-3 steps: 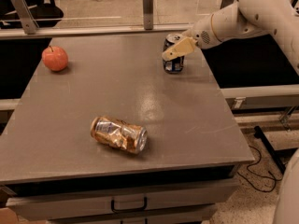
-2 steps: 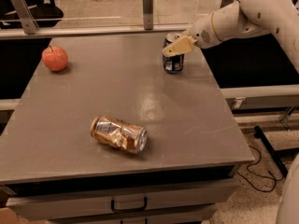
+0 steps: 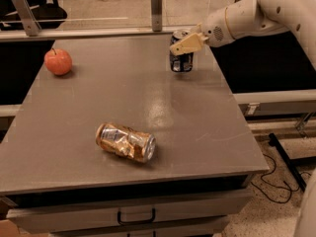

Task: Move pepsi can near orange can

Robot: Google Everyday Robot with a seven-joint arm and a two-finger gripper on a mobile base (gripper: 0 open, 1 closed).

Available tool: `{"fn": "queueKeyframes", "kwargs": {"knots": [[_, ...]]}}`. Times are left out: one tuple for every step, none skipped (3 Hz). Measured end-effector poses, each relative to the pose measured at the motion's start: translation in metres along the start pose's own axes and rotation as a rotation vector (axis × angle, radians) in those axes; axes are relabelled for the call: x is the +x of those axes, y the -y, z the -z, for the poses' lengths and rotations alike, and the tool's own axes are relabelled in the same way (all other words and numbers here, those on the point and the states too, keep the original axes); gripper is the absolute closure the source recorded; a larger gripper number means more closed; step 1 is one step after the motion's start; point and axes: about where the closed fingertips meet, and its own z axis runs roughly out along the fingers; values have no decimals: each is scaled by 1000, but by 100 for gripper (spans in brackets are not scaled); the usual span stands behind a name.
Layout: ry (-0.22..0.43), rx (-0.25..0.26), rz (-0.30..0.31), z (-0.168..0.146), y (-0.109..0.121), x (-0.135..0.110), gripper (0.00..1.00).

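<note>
Next, I let go of the pepsi can with my gripper just behind the orange can point(image 3: 147, 129), by its end farther from the apple.
The pepsi can point(image 3: 180, 60), dark blue with a silver top, is held upright just above the far right of the grey table point(image 3: 123, 98). My gripper point(image 3: 185, 44) reaches in from the right and is closed on the can's upper part, with one beige finger point(image 3: 187, 43) across its front. The orange can point(image 3: 125, 142), orange-gold and dented, lies on its side near the table's front, well apart from the pepsi can.
A red-orange apple point(image 3: 58, 61) sits at the far left of the table. A railing with upright posts point(image 3: 156, 8) runs behind the table. Drawers point(image 3: 136, 215) lie below the front edge, and cables point(image 3: 276, 181) lie on the floor at the right.
The gripper and the pepsi can have shifted together slightly up and to the left. The orange can and apple have not moved.
</note>
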Motion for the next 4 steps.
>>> {"fn": "queueKeyframes", "kwargs": {"knots": [[0,-3,0,-2,-1,0,100],[39,-75,13,-2,-31,-2,100],[106,-162,70,7,-90,-12,100],[115,-206,137,13,-143,-9,100]]}}
